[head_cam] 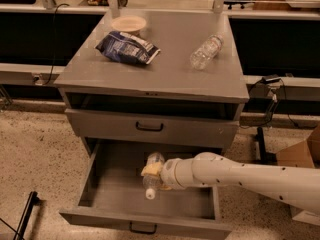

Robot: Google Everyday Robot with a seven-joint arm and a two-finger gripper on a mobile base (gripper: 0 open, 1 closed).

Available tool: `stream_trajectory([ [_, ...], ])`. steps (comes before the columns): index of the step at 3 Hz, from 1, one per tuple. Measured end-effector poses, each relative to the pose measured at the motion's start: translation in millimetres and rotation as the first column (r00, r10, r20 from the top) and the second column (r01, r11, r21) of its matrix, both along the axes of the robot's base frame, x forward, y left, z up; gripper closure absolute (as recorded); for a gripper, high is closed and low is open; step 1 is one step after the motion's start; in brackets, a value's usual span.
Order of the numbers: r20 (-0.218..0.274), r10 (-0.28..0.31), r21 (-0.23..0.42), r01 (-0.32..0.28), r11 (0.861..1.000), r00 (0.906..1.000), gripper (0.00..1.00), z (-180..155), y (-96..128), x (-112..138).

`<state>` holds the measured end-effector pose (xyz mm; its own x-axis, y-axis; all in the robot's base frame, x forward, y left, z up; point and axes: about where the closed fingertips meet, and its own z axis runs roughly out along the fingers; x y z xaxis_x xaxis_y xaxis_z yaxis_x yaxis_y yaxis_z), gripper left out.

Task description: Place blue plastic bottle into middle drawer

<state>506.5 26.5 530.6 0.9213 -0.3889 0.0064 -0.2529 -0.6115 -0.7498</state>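
Note:
I need to let go of the plastic bottle with my gripper on the centre of the middle drawer's bottom [155, 182], behind the drawer's black handle. The bottle is tilted about 10 cm too high above that bottom now, so I should lower it first.
The middle drawer [112, 206] is the grey cabinet's bottom tier. It is pulled open, with its black handle [142, 229] at the front. My gripper [152, 170] reaches in from the right on a white arm [240, 176]. It is shut on the clear plastic bottle [150, 184]. The bottle is held tilted over the drawer space, white cap toward the front, about 10 cm too high to let go. The fingers hide most of its label.
On the cabinet top [170, 69] lie a smaller clear bottle [205, 51], a dark blue chip bag [127, 48] and a pale bowl [128, 23]. The shallower drawer [150, 128] above is closed. A cardboard box [300, 154] stands at the right, and cables hang behind.

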Motion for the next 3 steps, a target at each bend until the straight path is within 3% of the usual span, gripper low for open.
stream_trajectory([
  [1,0.034,0.032,0.032,-0.033,0.999,0.9989,1.0,-26,1,15],
  [3,0.05,0.036,0.039,-0.038,0.999,0.9981,1.0,-71,-5,33],
])
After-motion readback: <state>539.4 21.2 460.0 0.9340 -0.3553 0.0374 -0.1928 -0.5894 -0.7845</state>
